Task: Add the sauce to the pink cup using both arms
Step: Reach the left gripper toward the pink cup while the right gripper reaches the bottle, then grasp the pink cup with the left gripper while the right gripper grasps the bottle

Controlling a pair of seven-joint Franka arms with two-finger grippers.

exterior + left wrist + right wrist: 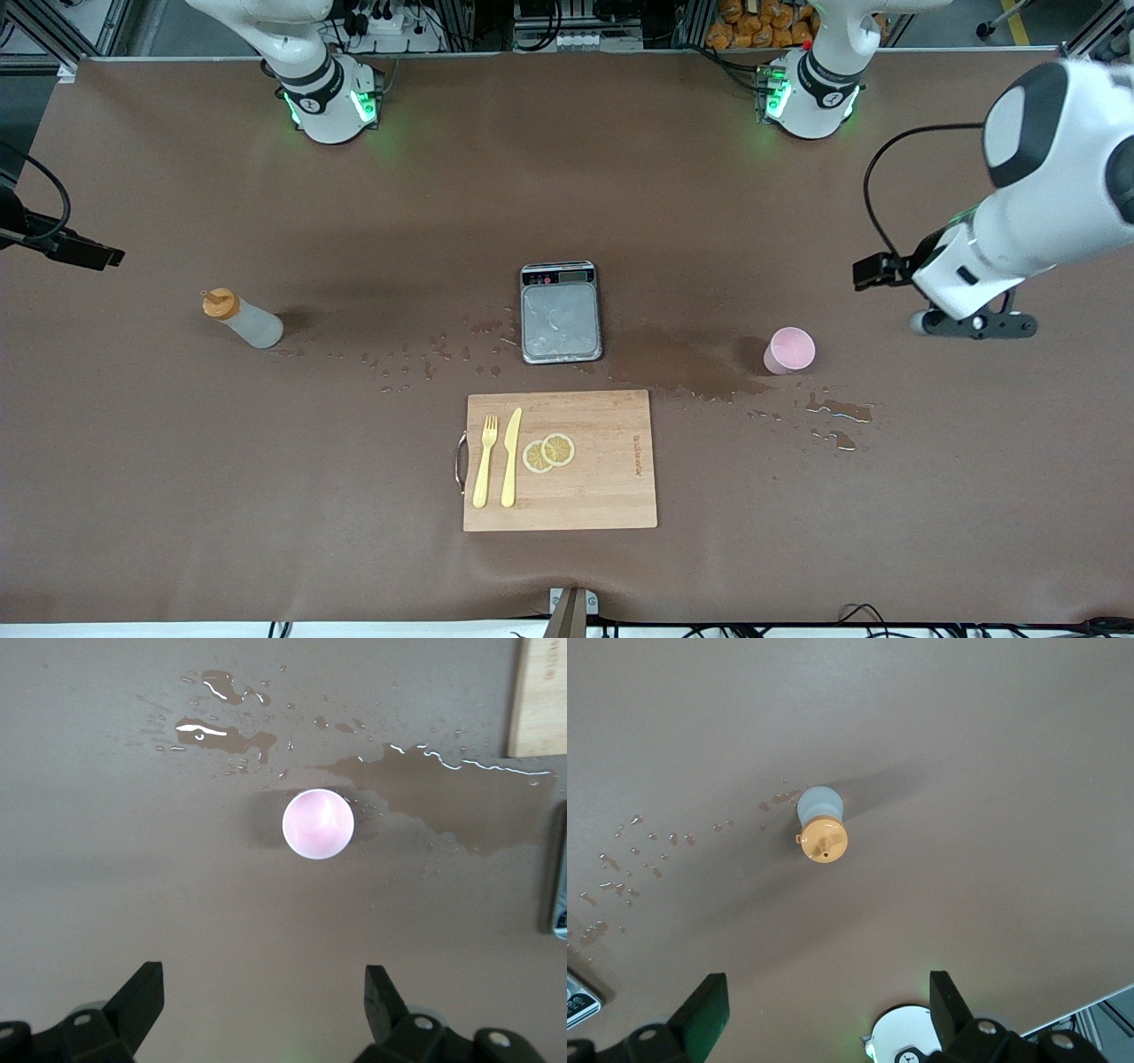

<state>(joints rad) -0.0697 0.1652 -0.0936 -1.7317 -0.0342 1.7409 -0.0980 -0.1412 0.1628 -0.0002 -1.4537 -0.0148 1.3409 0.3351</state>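
Observation:
The pink cup has a rim at the side away from the small scale. My left gripper needs to go there next and close on the cup's rim (812,341) (292,849).
The sauce bottle (241,320), whitish with an orange cap, stands upright toward the right arm's end of the table. My right gripper (828,985) hangs open and empty high above the table, with the sauce bottle (821,826) below it and off to one side of its fingers; in the front view it (84,252) is at the picture's edge. The pink cup (788,350) stands upright toward the left arm's end. High above the table near it is my left gripper (974,325). It (263,979) is open and empty, and the pink cup (318,823) sits apart from its fingers.
A small scale (560,312) lies mid-table. Nearer the front camera is a wooden cutting board (611,487) with a yellow fork (485,461), knife (511,456) and lemon slices (549,452). A wet stain (691,363), puddles (837,409) and droplets (399,359) mark the brown cover.

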